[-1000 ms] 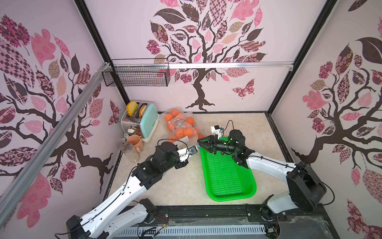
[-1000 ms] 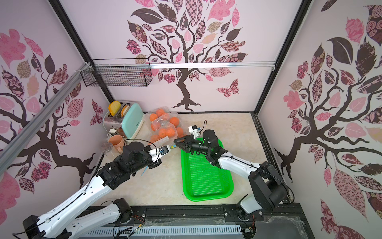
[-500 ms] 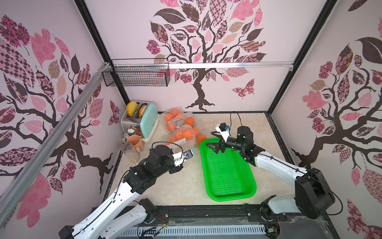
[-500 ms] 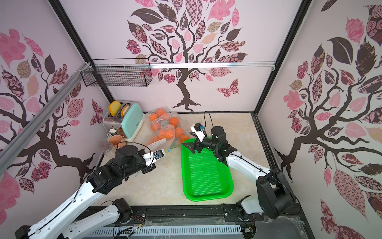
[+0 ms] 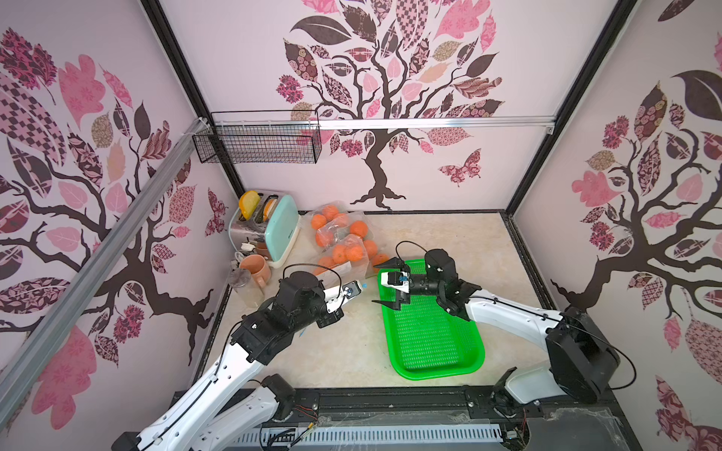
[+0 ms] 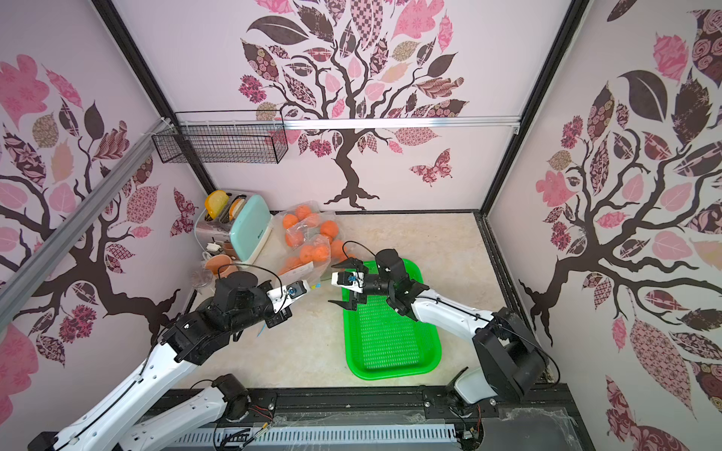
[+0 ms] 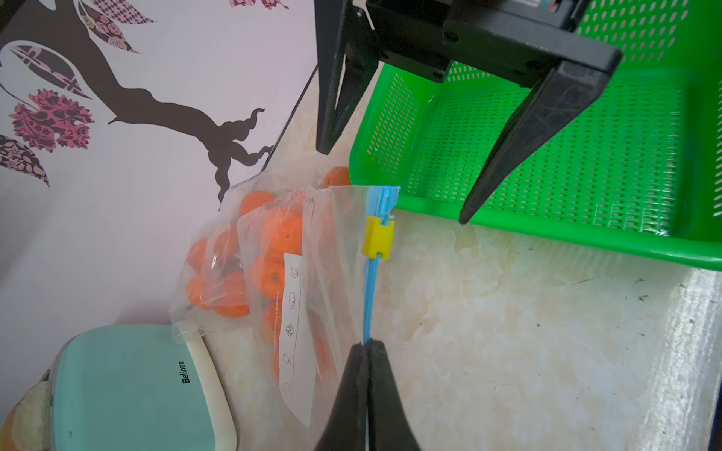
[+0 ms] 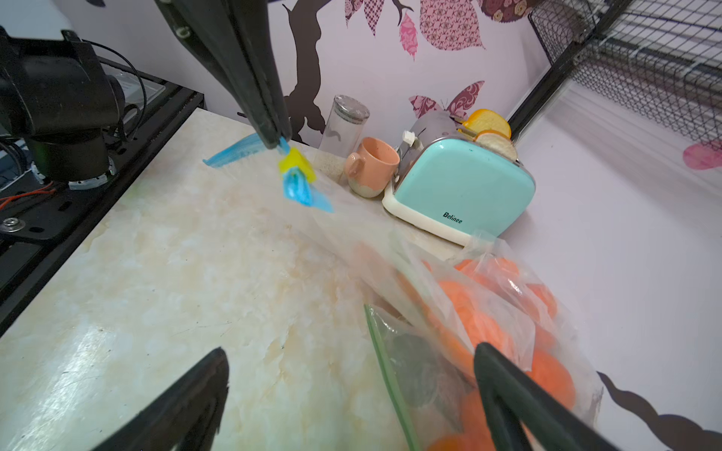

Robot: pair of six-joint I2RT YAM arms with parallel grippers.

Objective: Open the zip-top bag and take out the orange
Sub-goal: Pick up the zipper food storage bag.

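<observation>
Next, I take the slider [image 7: 377,238] with my left gripper once my right gripper holds the zip's end, since my left gripper holds the blue zip short of the yellow slider.
My left gripper [image 7: 366,343] is shut on the blue zip strip [image 7: 369,296] of a clear zip-top bag [image 7: 336,250], which holds several oranges [image 7: 281,234]. The yellow slider [image 7: 377,238] sits near the strip's far end from my left fingertips. My right gripper [image 5: 377,284] is wide open over the green tray's far-left corner. It faces the slider, holds nothing, and is apart from the bag. In the right wrist view the slider [image 8: 295,164] hangs just under the left fingers [image 8: 269,129], well beyond my own open right gripper [image 8: 349,351].
More bags of oranges [image 5: 344,234] lie piled at the back, one with a green zip [image 8: 386,371]. A mint toaster [image 5: 279,230], a peach mug [image 5: 256,269] and a glass jar [image 5: 240,279] stand at the left. The green tray [image 5: 429,339] lies to the right. A wire basket [image 5: 260,142] hangs on the wall.
My right gripper has gone from half closed beside the left gripper to wide open, and now stands a little apart from the bag. The left gripper has kept its hold on the zip strip.
</observation>
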